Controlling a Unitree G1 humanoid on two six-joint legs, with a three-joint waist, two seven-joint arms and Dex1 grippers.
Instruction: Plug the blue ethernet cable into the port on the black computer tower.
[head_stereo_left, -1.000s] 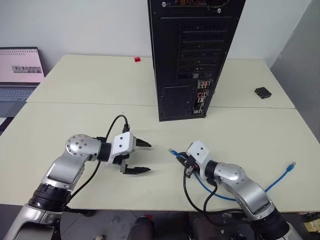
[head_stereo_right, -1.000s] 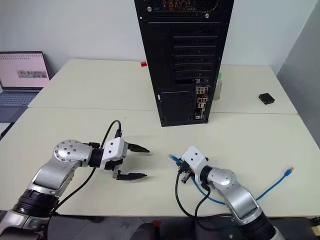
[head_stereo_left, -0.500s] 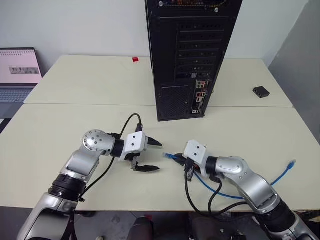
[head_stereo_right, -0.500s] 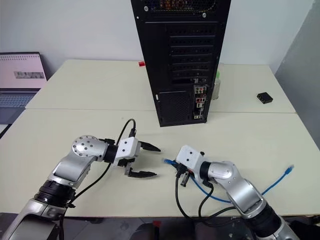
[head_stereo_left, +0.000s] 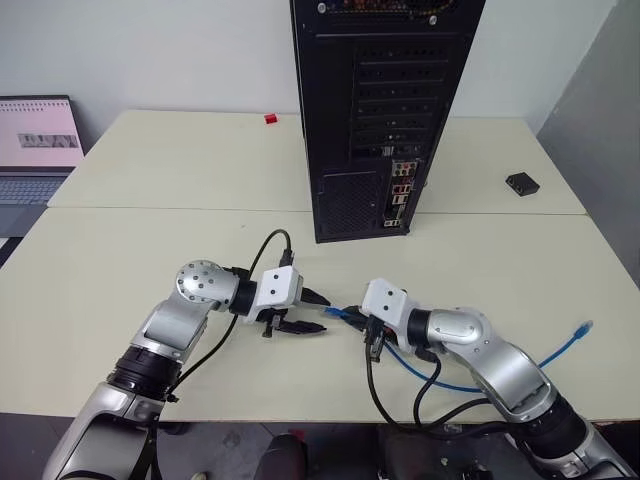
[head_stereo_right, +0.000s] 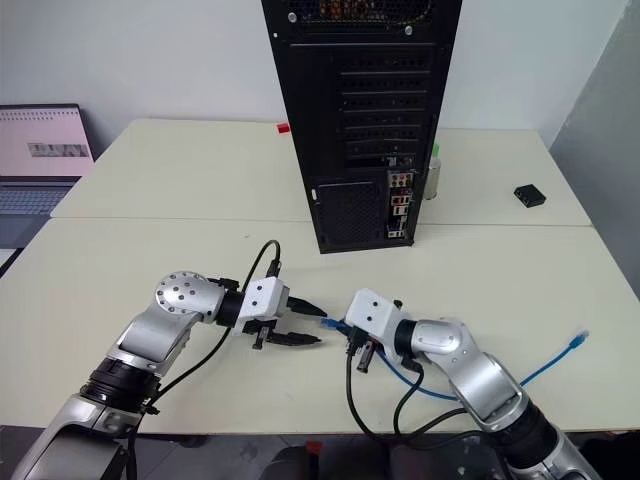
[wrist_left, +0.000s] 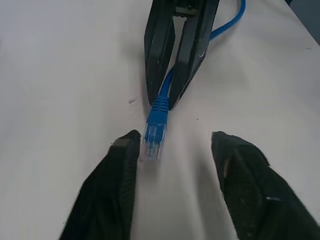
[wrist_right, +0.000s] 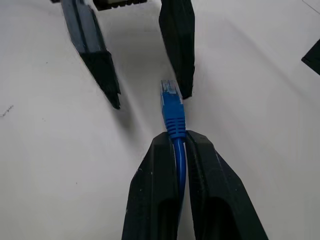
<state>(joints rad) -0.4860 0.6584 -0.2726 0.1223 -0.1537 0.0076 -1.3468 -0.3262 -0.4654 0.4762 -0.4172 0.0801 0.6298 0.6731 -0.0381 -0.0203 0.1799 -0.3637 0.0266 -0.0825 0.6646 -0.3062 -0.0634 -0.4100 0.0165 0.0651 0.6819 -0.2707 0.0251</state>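
Note:
The cable behind the plug is pinched by my right gripper, so my left gripper will hold the plug's end while my right gripper takes the plug's blue body (wrist_right: 174, 118).
The black computer tower (head_stereo_left: 385, 110) stands upright mid-table with its rear panel facing me. The port sits somewhere in the small coloured connectors (head_stereo_left: 400, 192) low on that panel; I cannot single it out. My right gripper (wrist_right: 178, 137) is shut on the blue ethernet cable (head_stereo_left: 450, 385) just behind its plug (wrist_right: 171, 102), holding it a little above the table. My left gripper (wrist_left: 175, 140) faces it with its fingers apart, the plug (wrist_left: 155, 135) lying between the tips, close to one finger (wrist_left: 125, 150). The cable's other end (head_stereo_left: 583, 327) rests on the table at the right.
A laptop (head_stereo_left: 35, 150) sits at the far left, a small red object (head_stereo_left: 271, 119) behind the tower's left side, and a small black box (head_stereo_left: 523, 183) at the right. Thick black arm cables (head_stereo_left: 395, 400) loop over the table's front edge.
My left gripper has moved right to the plug and its fingers have narrowed around it. My right gripper has carried the cable end slightly left toward the left gripper.

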